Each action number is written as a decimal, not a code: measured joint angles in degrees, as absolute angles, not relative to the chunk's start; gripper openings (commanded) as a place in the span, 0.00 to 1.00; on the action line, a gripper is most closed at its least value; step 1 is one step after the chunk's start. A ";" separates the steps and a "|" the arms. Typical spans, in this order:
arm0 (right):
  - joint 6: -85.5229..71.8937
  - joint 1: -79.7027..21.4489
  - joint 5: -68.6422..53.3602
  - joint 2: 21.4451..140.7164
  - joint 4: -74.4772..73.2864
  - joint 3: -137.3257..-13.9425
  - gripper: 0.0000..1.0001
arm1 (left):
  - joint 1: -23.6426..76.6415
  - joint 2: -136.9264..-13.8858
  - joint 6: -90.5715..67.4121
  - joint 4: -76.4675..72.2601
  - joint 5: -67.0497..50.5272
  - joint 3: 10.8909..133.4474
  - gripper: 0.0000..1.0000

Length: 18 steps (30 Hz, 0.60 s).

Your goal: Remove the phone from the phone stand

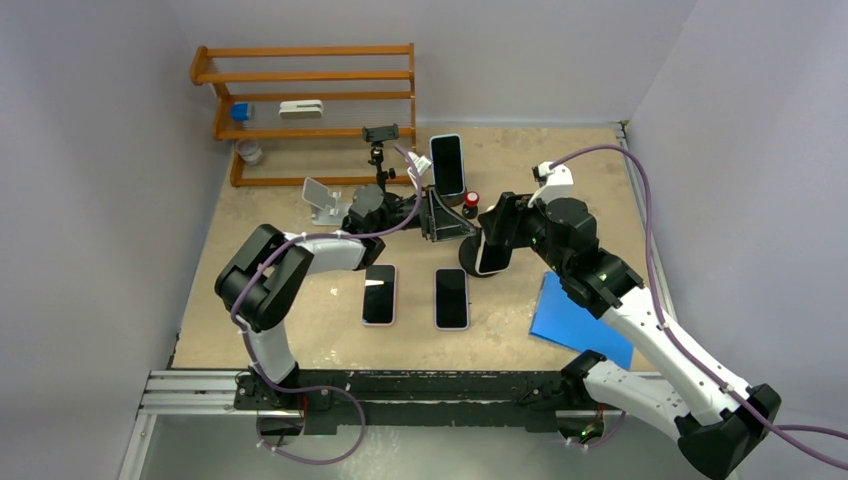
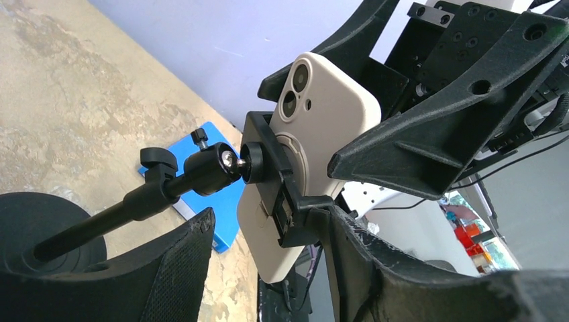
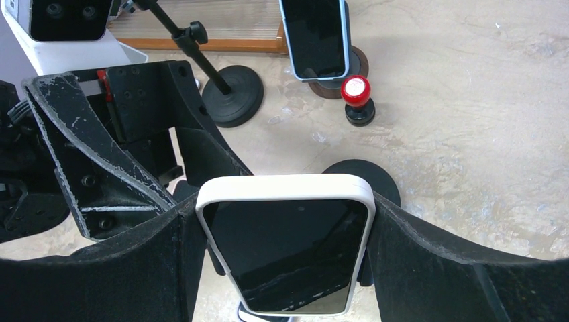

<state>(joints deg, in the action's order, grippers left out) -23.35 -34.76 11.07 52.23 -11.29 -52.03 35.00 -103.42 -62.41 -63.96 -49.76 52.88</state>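
Note:
The hooked end of the clamp wraps around the phone's edge, so I will use my left gripper to take that hooked end (image 2: 310,206) and hold it while my right gripper pulls the phone free.
The phone (image 3: 285,255) has a dark screen and a pale case, whose back and camera lenses show in the left wrist view (image 2: 329,114). It sits in the black clamp (image 2: 268,168) of the phone stand, which has a ball joint, a stem (image 2: 100,221) and a round base (image 1: 468,260). My right gripper (image 3: 285,208) is shut on the phone's two long sides; it also shows in the top view (image 1: 492,248). My left gripper (image 2: 268,221) is open behind the phone, straddling the clamp. Its right finger (image 2: 402,268) touches the clamp's edge and its left finger (image 2: 168,268) stands apart.
Two phones (image 1: 379,295) (image 1: 452,298) lie flat near the arms. A blue-cased phone (image 1: 448,165) stands on another stand, beside a red-capped knob (image 1: 471,200). A blue pad (image 1: 575,325) lies right. A black stand (image 1: 380,140), white stand (image 1: 322,197) and wooden rack (image 1: 310,100) are behind.

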 measured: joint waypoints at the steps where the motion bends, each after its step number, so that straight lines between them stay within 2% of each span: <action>1: -23.33 -34.76 11.00 52.23 -11.29 -52.03 0.00 | 35.00 -103.50 -62.35 -64.01 -49.95 53.04 0.55; 4: -23.33 -34.76 11.03 52.23 -11.29 -52.03 0.00 | 35.07 -103.83 -62.00 -64.05 -50.83 53.76 0.55; 14: -24.10 -34.98 11.49 52.66 -11.14 -52.10 0.00 | 36.71 -104.14 -61.82 -64.23 -51.37 54.24 0.63; 16: -24.32 -34.98 11.57 52.93 -11.05 -52.29 0.00 | 36.97 -104.03 -61.76 -64.20 -51.37 54.11 0.59; 18: -24.45 -34.98 11.60 53.04 -10.90 -52.29 0.00 | 37.08 -103.92 -61.69 -64.18 -51.40 54.08 0.47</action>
<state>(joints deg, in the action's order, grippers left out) -24.45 -34.98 11.60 53.04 -10.90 -52.29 37.08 -103.92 -61.69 -64.18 -51.40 54.08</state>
